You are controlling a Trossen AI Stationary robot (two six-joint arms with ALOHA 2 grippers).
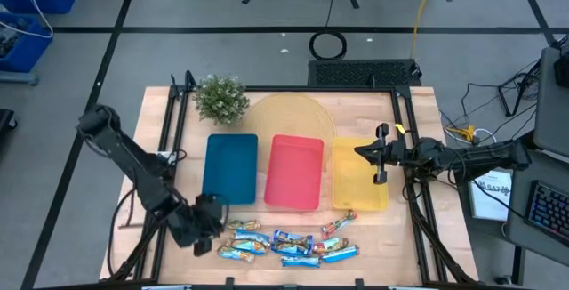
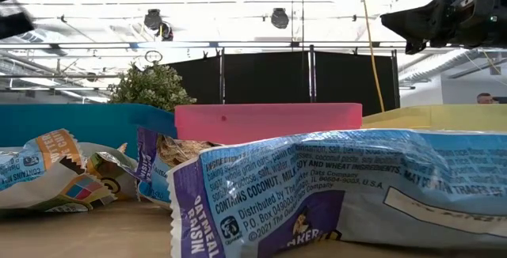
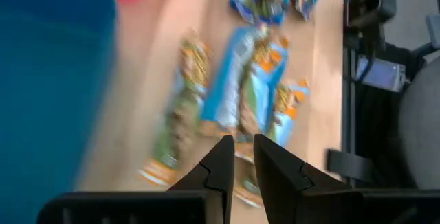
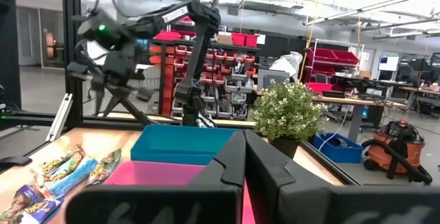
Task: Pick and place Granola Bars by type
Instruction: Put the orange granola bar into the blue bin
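Next, my left gripper grabs the middle of the granola bar [image 1: 234, 253] [image 3: 248, 174] that is nearest the table's near edge, in the group before the blue tray.
Several granola bars [image 1: 286, 242] in shiny light-blue wrappers with tan, orange and dark-blue accents lie flat in a loose heap by the table's near edge. They fill the low view up close [image 2: 341, 191] and show in the left wrist view [image 3: 251, 80]. My left gripper [image 1: 208, 221] hovers at the heap's left end, above the bars, its fingers [image 3: 244, 148] open by only a narrow gap with nothing between them. My right gripper [image 1: 380, 157] hangs shut [image 4: 244, 141] above the yellow tray [image 1: 360, 176], holding nothing.
The blue tray [image 1: 230, 168], the red tray [image 1: 294, 172] and the yellow tray stand side by side mid-table, behind the bars. A small potted plant [image 1: 220, 99] sits at the far left corner. A pale round mat [image 1: 289, 116] lies behind the trays. Frame posts edge the table.
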